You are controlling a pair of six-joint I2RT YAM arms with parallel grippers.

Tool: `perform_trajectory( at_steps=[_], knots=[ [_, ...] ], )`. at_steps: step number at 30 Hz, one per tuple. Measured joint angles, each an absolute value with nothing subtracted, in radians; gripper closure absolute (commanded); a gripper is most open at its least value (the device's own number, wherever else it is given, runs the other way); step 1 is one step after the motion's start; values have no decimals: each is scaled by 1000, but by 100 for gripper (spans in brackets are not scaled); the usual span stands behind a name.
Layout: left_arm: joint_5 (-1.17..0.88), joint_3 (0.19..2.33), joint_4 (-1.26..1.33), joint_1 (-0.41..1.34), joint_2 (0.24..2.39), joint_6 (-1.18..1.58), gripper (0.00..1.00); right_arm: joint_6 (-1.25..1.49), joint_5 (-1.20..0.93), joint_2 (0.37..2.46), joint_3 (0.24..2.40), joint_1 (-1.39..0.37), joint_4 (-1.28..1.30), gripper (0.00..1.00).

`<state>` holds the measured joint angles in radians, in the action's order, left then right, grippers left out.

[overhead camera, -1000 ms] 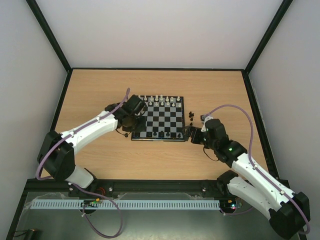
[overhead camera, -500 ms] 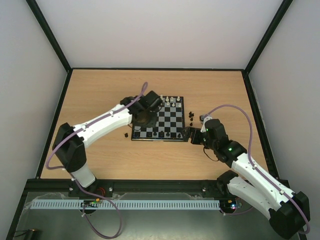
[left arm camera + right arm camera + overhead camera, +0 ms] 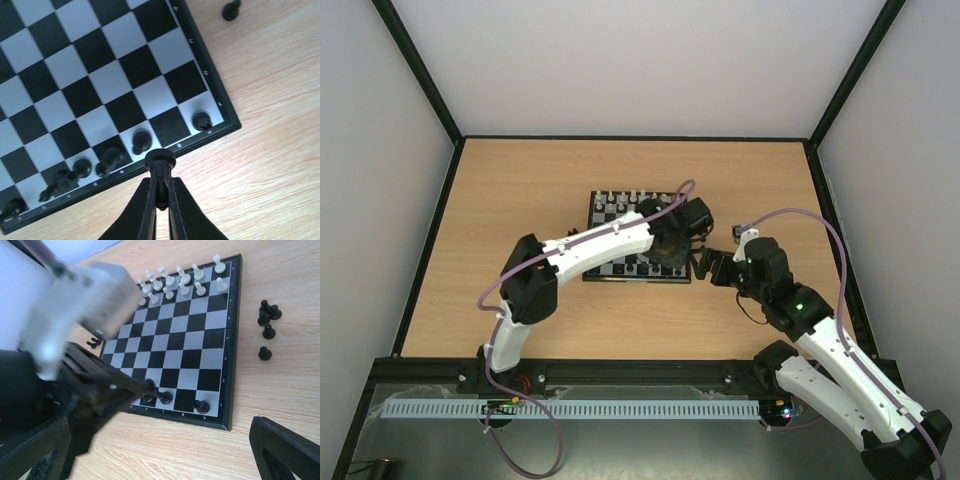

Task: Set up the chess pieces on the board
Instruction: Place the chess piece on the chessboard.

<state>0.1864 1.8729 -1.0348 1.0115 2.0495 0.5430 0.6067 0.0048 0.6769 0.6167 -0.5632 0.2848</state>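
Next, I set the black chess piece down with my left gripper on the dark near-row square (image 3: pixel 669 271) (image 3: pixel 173 129) next to the corner piece.
The board (image 3: pixel 200 340) lies mid-table, with white pieces (image 3: pixel 182 282) on its far rows. My left gripper (image 3: pixel 161 192) is shut on a black chess piece (image 3: pixel 160 161), held upright over the board's (image 3: pixel 100 60) near edge by the right corner. Several black pieces (image 3: pixel 141 141) stand along the near row, one in the corner square (image 3: pixel 201 121). My right gripper (image 3: pixel 160 460) is open and empty, just off the board's near right corner. The top view shows both grippers, left (image 3: pixel 672 252) and right (image 3: pixel 705 268).
Several loose black pieces (image 3: pixel 266 317) lie on the wood right of the board, one (image 3: pixel 265 353) nearer; another shows in the left wrist view (image 3: pixel 231 10). Two more (image 3: pixel 92 344) lie left of the board. The left arm (image 3: pixel 590 245) stretches across the board.
My left arm has swung right across the board, from its near left corner to its near right corner. The right gripper has shifted slightly right.
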Motion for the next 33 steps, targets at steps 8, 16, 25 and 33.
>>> perform_trajectory(
  at_steps=[8, 16, 25, 33],
  knots=[
    [188, 1930, -1069, 1056, 2135, 523, 98, 608, 6, 633, 645, -563, 340, 2],
    [188, 1929, -1060, 1054, 2155, 512, 98, 608, 5, 633, 645, -563, 359, 1],
    [173, 1929, -1020, 1043, 2198, 489, 98, 609, 7, 562, 654, -563, 374, 1],
    [164, 1897, -994, 1019, 2209, 477, 98, 609, 9, 555, 665, -563, 383, 1]
  ],
)
